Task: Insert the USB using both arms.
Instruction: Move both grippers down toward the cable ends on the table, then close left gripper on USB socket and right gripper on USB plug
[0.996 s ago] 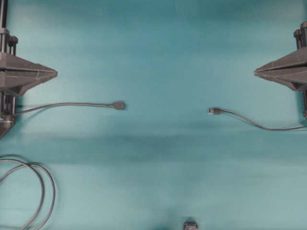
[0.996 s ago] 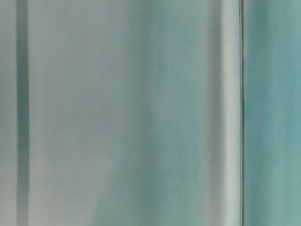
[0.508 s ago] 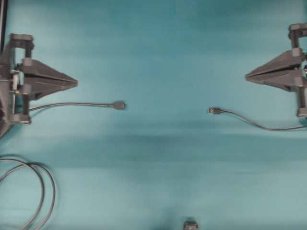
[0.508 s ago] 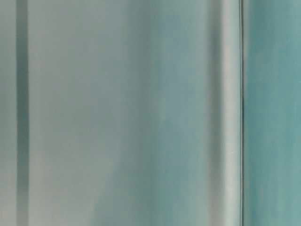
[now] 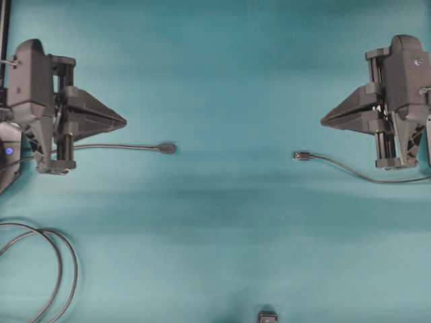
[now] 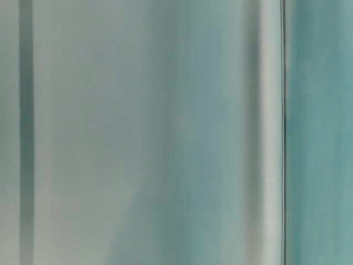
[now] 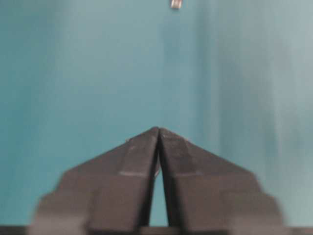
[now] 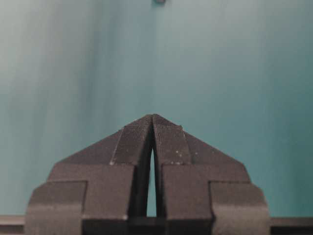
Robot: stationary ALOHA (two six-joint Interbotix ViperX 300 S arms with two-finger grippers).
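I will close my right gripper next on the dark body (image 5: 305,156) of the USB plug, between the plug's silvery tip and its thin cable.
The USB plug (image 5: 301,155), silvery-tipped, lies on the teal table right of centre, and its thin dark cable (image 5: 363,177) runs off to the right. The rounded dark socket end (image 5: 167,147) lies left of centre on its own cable. My left gripper (image 5: 125,122) hovers up-left of the socket, pointing right, its tips touching and nothing between them (image 7: 158,129). My right gripper (image 5: 322,123) hovers up-right of the plug, pointing left, shut and empty (image 8: 152,116). The left wrist view shows the plug (image 7: 176,4) far ahead at the top edge. The socket end (image 8: 159,1) barely shows in the right wrist view.
A looped grey cable (image 5: 60,269) lies at the bottom-left corner. A small dark block (image 5: 268,316) sits at the bottom edge near the middle. The table-level view is a blur of grey and teal bands.
Both arms have come inward from the sides, the left one rightward and the right one leftward, so their wrists now show. The plug and socket have not moved.
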